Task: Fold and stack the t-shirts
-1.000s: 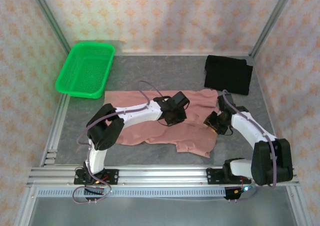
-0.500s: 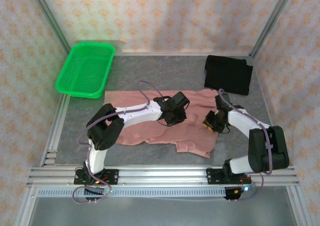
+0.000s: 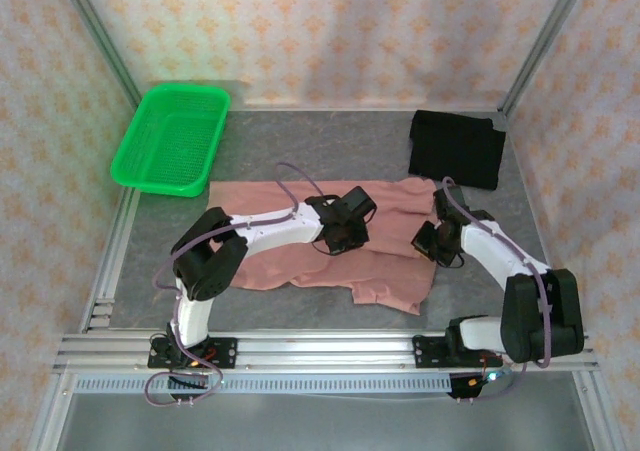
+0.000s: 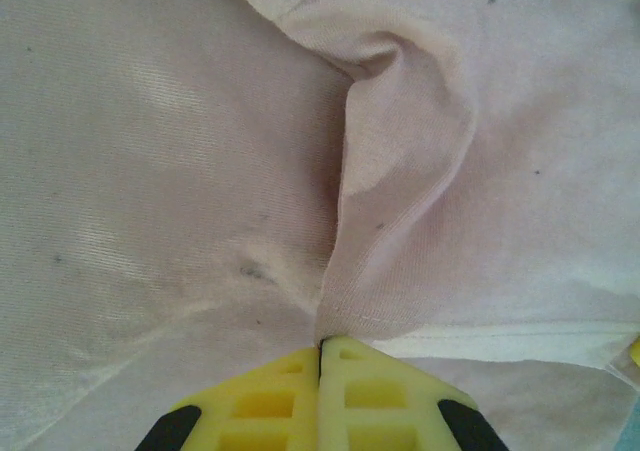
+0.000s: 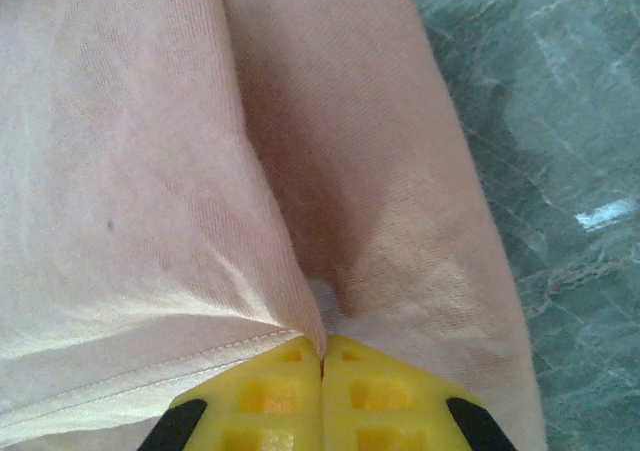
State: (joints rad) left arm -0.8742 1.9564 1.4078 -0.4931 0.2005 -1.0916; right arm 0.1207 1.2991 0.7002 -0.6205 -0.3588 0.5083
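The robot's left gripper needs to release the pinched pink fold on the t-shirt [image 3: 367, 259] just behind the shirt's front flap that sticks out.
The salmon-pink t-shirt [image 3: 300, 256] lies spread and rumpled across the middle of the table. My left gripper [image 3: 343, 239] sits on its middle, shut on a pinched fold of the pink cloth [image 4: 390, 261]. Over the shirt's right edge, my right gripper [image 3: 430, 246] is shut on a hemmed fold of the same pink t-shirt [image 5: 200, 221]. The black t-shirt [image 3: 457, 148] lies folded flat at the back right, apart from both grippers.
A green mesh basket [image 3: 172, 137] stands at the back left. Grey marbled tabletop [image 5: 560, 121] shows right of the pink cloth. Patterned walls and metal frame posts close in the table on three sides.
My right gripper has closed on the pink shirt's right edge and shifted slightly. The left gripper has stayed shut on the cloth with barely any movement.
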